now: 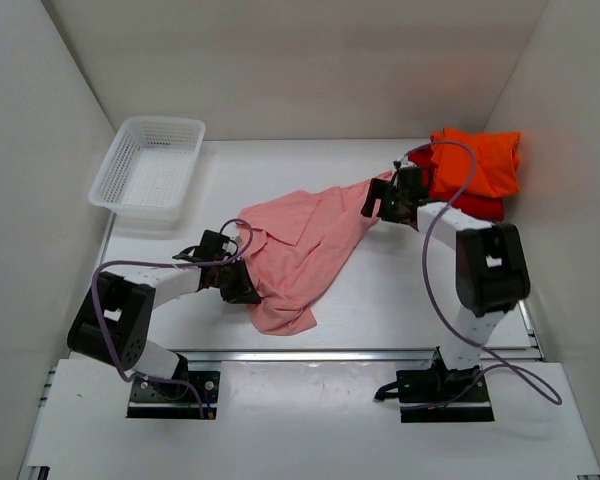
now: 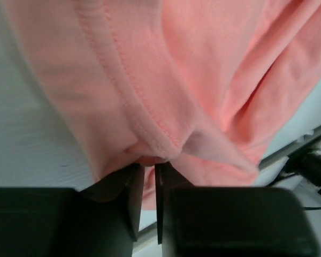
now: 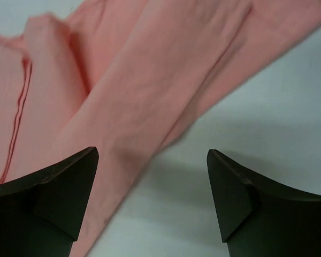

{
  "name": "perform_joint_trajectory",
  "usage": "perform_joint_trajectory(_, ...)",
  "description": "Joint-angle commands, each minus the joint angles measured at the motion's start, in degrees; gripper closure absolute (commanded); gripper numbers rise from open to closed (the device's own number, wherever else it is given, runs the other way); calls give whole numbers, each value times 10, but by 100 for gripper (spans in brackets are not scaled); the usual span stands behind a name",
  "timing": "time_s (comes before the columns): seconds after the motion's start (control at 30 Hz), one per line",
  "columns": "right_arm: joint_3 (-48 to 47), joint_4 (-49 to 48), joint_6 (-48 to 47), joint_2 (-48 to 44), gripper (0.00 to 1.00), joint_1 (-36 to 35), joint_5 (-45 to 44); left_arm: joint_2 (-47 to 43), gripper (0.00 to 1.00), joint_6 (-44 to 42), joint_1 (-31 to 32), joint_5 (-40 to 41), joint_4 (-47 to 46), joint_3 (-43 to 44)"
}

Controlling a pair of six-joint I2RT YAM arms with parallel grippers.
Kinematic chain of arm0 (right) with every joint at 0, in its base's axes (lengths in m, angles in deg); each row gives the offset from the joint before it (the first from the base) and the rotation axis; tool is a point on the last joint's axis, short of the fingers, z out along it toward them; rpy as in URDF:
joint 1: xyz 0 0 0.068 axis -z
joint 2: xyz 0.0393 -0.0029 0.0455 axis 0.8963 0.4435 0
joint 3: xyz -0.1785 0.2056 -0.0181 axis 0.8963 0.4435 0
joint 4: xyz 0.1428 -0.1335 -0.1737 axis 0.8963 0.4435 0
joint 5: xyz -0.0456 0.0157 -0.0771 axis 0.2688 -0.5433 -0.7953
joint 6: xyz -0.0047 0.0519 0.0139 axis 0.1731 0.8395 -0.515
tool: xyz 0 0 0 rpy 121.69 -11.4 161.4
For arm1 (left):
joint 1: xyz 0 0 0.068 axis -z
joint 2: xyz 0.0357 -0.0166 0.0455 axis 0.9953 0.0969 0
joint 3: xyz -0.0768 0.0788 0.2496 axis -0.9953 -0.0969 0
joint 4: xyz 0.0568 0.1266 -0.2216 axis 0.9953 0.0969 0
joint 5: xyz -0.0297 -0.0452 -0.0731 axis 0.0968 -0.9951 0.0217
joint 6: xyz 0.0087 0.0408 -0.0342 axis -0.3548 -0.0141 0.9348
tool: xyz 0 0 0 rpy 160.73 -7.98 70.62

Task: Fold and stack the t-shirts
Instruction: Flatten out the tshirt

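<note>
The robot's right gripper has its open fingers astride the salmon-pink t-shirt's long edge, short of its far end, so it should pinch that end (image 3: 238,13) before lifting the t-shirt.
The salmon-pink t-shirt (image 1: 305,245) lies crumpled and stretched diagonally across the middle of the table. My left gripper (image 1: 242,282) is at its lower left edge, shut on a bunched hem of the shirt (image 2: 166,80), with the cloth pinched at the gripper's tips (image 2: 150,170). My right gripper (image 1: 384,202) is open at the shirt's upper right end. In the right wrist view the shirt (image 3: 139,80) runs under the left finger, with bare table inside the gripper (image 3: 151,160). The bright orange t-shirt (image 1: 480,160) lies on the red t-shirt (image 1: 480,208) at the back right.
A white plastic mesh basket (image 1: 130,190) stands at the back left. White walls enclose the table on three sides. A metal rail (image 1: 360,354) runs along the near edge, with both arm bases in front of it.
</note>
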Motion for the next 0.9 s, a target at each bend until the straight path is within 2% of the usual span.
perform_joint_trajectory(0.0,-129,-15,-6,87,19,33,7,33,97,-20,6,38,-24,-12)
perform_joint_trajectory(0.07,-202,-2,-10,141,19,42,19,45,100,-27,-8,24,-33,-24)
perform_joint_trajectory(0.13,-254,24,-24,202,28,49,37,56,100,-44,-16,31,-14,-14)
perform_joint_trajectory(0.17,-285,45,-23,222,43,54,46,62,100,-55,-28,44,-9,-5)
perform_joint_trajectory(0.2,-298,58,-24,229,65,58,47,68,100,-61,-43,48,3,14)
perform_joint_trajectory(0.23,-307,81,-30,237,80,59,54,75,100,-74,-45,59,23,38)
perform_joint_trajectory(0.27,-290,91,-32,229,100,53,50,89,100,-88,-64,67,27,51)
perform_joint_trajectory(0.33,-236,101,-35,191,100,47,38,122,100,-106,-90,79,70,132)
perform_joint_trajectory(0.4,-110,81,-26,127,100,38,20,170,100,-118,-117,90,95,205)
perform_joint_trajectory(0.43,-76,71,-15,72,100,26,14,183,100,-121,-120,85,109,252)
perform_joint_trajectory(0.5,59,29,3,-28,100,10,-1,226,100,-108,-144,73,124,317)
perform_joint_trajectory(0.57,131,9,13,-88,100,-14,-17,256,100,-96,-153,53,122,386)
perform_joint_trajectory(0.6,161,-6,16,-100,100,-14,-21,272,94,-94,-154,32,127,400)
perform_joint_trajectory(0.63,171,-16,12,-125,95,-15,-16,280,79,-94,-156,19,131,424)
perform_joint_trajectory(0.67,186,-31,6,-140,88,-7,-6,288,72,-97,-154,-1,126,437)
perform_joint_trajectory(0.73,184,-20,-2,-159,61,8,-3,279,60,-99,-152,-33,121,426)
perform_joint_trajectory(0.77,174,-4,-7,-170,50,15,0,262,57,-97,-153,-45,111,403)
perform_joint_trajectory(0.83,170,18,-13,-205,41,19,-6,210,55,-100,-155,-51,104,358)
perform_joint_trajectory(0.87,171,24,-10,-213,39,17,-13,197,53,-102,-154,-44,99,325)
